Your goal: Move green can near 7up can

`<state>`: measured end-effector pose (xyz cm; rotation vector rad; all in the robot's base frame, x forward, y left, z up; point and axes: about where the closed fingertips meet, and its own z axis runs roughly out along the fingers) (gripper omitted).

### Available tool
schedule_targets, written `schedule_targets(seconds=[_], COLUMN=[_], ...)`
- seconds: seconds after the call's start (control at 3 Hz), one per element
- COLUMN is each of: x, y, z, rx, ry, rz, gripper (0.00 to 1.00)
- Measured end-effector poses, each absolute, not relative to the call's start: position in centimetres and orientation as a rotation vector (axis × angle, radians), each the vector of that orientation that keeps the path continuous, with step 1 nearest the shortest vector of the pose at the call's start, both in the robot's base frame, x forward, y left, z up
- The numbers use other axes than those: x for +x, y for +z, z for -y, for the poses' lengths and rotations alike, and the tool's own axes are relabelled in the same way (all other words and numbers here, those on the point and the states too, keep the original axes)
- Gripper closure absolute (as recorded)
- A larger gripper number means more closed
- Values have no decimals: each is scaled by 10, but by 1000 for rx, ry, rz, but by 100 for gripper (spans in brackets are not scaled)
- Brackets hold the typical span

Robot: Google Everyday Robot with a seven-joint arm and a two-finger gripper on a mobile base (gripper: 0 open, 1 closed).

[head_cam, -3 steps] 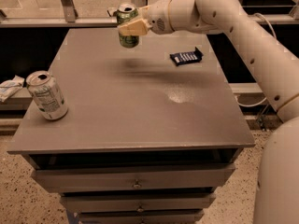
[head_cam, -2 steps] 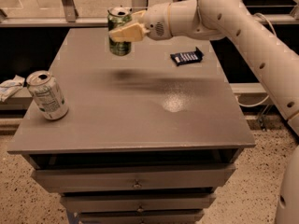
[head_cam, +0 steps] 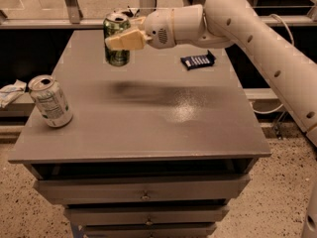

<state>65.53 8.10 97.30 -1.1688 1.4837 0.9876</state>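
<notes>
Next, my gripper lets go of the green can on the grey table point(head_cam: 76, 114), close against the inner side of the 7up can.
My gripper point(head_cam: 119, 36) is shut on the green can point(head_cam: 116, 51) and holds it upright in the air above the far left part of the grey table point(head_cam: 148, 128). The can's silver top shows above the pale fingers point(head_cam: 126, 39). The 7up can point(head_cam: 50, 102), silver-white with a text panel and a silver top, stands slightly tilted at the table's left edge, nearer the front. The green can is well apart from it, farther back and to the right.
A dark blue snack packet point(head_cam: 198, 60) lies on the far right part of the table. The white arm point(head_cam: 257, 38) reaches in from the right. Drawers point(head_cam: 143, 190) sit under the tabletop. Crumpled paper point(head_cam: 11, 92) lies on a ledge to the left.
The gripper has carried the green can leftward and a little toward the front, closer to the 7up can. The 7up can and the snack packet have not moved.
</notes>
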Motion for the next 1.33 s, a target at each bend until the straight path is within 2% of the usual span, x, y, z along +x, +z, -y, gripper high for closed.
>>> schedule_targets(seconds=[0.33,1.33], x=[658,578], y=[969,927], z=[-79,-116], rx=[-1154,-1338], ry=[1003,1149], rz=[-1477,-1415], gripper=[100,100])
